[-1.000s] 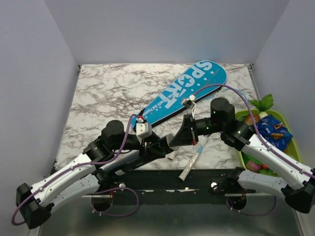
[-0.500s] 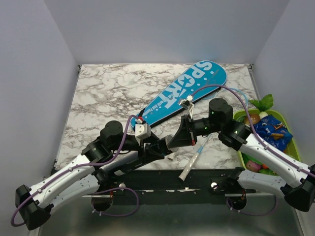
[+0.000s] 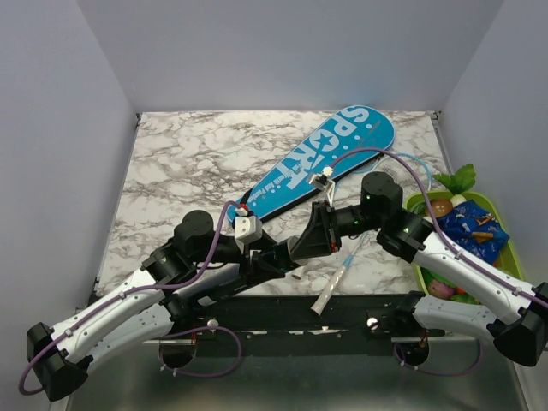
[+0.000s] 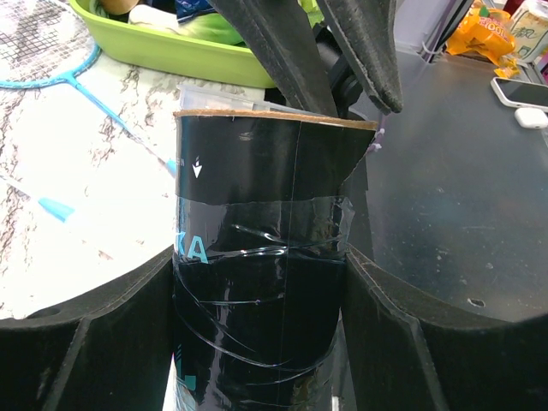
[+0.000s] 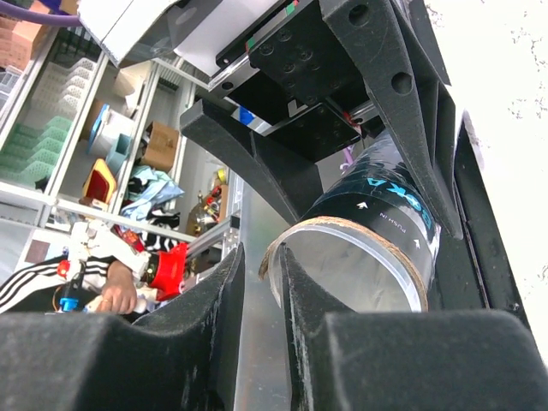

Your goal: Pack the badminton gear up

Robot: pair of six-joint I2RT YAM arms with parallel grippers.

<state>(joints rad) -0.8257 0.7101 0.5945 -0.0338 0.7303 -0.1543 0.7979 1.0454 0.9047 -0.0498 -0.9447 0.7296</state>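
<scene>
Next, my left gripper sets the black tube free on the marble (image 3: 134,192), along the grey side that lies opposite the green tray.
The cyan "SPORT" bag (image 3: 321,158) lies diagonally at the table's back. One light-blue racket lies by the right arm, its white handle (image 3: 330,291) at the front edge; its head (image 4: 43,51) also shows in the left wrist view. A second blue shaft (image 4: 51,208) lies beside it. My left gripper (image 3: 287,257) is shut on a black tube (image 4: 257,240) with a cardboard rim. My right gripper (image 3: 310,238) meets it end-on. Its fingers (image 5: 257,282) stand a narrow gap apart astride the tube's rim (image 5: 282,248), one inside and one outside.
A green tray (image 3: 505,257) of toy vegetables and a blue packet stands on the table at its right edge, close to the right arm's elbow. Both arms meet over the front middle of the marble table (image 3: 197,163). Grey walls close in the table.
The right gripper has shifted slightly left and closer along the tube held by the left gripper. The bag and racket have not moved.
</scene>
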